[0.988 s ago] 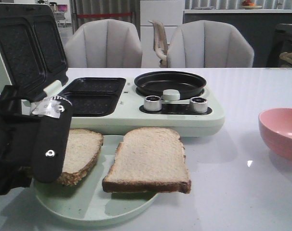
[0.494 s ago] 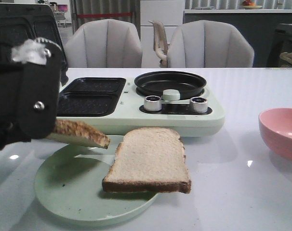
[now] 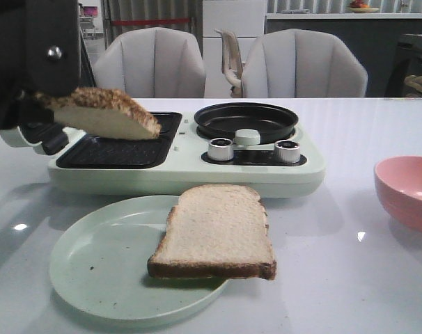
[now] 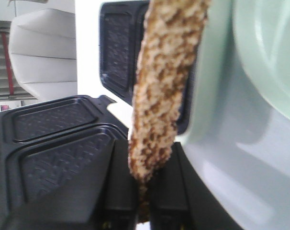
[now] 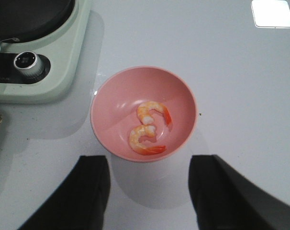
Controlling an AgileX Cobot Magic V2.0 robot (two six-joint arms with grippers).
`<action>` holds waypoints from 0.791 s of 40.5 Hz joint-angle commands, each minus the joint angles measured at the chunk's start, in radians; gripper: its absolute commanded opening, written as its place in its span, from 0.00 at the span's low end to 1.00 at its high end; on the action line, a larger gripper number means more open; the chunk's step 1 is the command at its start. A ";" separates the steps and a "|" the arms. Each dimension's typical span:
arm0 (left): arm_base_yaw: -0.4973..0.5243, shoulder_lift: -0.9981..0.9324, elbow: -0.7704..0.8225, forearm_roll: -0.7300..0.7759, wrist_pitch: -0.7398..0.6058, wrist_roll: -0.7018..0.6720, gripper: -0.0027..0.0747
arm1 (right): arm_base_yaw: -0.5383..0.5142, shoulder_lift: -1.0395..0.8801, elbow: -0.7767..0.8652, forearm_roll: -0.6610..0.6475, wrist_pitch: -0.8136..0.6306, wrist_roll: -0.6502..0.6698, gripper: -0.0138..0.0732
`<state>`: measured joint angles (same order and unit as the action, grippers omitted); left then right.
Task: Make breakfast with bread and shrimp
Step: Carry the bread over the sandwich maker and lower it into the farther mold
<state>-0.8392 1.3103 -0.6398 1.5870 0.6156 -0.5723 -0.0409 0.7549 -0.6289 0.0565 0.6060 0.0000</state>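
My left gripper is holding the bread slice. It will let go of the slice, now tilted in the air in front of the sandwich maker, at the back edge of the black grill tray [image 3: 147, 104] [image 4: 106, 69].
My left gripper [image 3: 44, 104] is shut on one edge of a bread slice [image 3: 106, 115] and holds it tilted in the air in front of the black left grill tray [image 3: 120, 149] of the pale green breakfast maker [image 3: 183, 177]. In the left wrist view the crust [image 4: 166, 81] sits edge-on between the fingers [image 4: 121, 191]. The second bread slice [image 3: 214, 229] lies on the green plate [image 3: 92, 264], overhanging its right rim. Two curled orange-pink shrimp [image 5: 152, 112] [image 5: 144, 140] lie in the pink bowl [image 5: 114, 103]. My right gripper [image 5: 147, 191] is open and empty above the table, just short of the bowl.
The breakfast maker has a round black pan [image 3: 246, 120] and two knobs [image 3: 221, 149] on its right half. The pink bowl [image 3: 409, 191] stands at the table's right edge. Two grey chairs [image 3: 152, 62] stand behind the table.
My left gripper has lifted the left bread slice off the plate and carried it up in front of the grill tray. The other slice and the bowl have not moved.
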 commanded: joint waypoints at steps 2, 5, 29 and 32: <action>0.065 -0.011 -0.111 0.047 -0.060 -0.015 0.16 | 0.002 -0.001 -0.025 -0.006 -0.072 -0.010 0.72; 0.109 0.016 -0.171 0.050 -0.117 -0.015 0.16 | 0.002 -0.001 -0.025 -0.006 -0.072 -0.010 0.72; 0.346 0.518 -0.677 0.050 -0.233 -0.012 0.16 | 0.002 -0.001 -0.025 -0.006 -0.072 -0.010 0.72; 0.355 0.569 -0.735 0.050 -0.231 -0.008 0.16 | 0.002 -0.001 -0.025 -0.006 -0.072 -0.010 0.72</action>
<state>-0.4940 1.8776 -1.2852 1.6136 0.3617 -0.5723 -0.0409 0.7549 -0.6289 0.0565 0.6060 0.0000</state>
